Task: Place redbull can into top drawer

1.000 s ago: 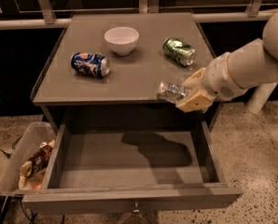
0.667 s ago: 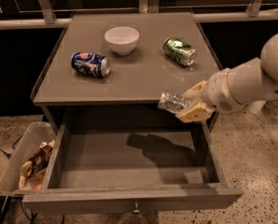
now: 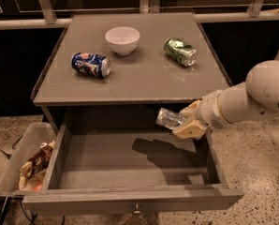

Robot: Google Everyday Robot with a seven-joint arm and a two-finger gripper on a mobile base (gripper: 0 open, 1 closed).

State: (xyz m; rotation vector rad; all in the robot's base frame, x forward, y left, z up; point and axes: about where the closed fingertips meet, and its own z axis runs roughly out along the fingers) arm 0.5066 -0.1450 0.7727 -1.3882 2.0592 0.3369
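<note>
Next, my gripper lets go of the redbull can on the middle of the top drawer's bare grey bottom [image 3: 147, 156].
The redbull can [image 3: 170, 118], slim and silver, is held on its side in my gripper [image 3: 186, 122], above the right back part of the open top drawer [image 3: 130, 165]. The gripper is shut on the can, with tan pads around its right end. My white arm reaches in from the right. The drawer is pulled out below the table top, its grey bottom bare, with a small knob [image 3: 137, 209] at the front.
On the grey table top [image 3: 144, 76] lie a blue can [image 3: 91, 64] and a green can [image 3: 180, 51], both on their sides, and a white bowl [image 3: 122, 40]. A clear plastic bin [image 3: 18, 158] with snack packets stands left of the drawer.
My gripper has carried the can down and a little left, from table-edge height to lower over the drawer's right side.
</note>
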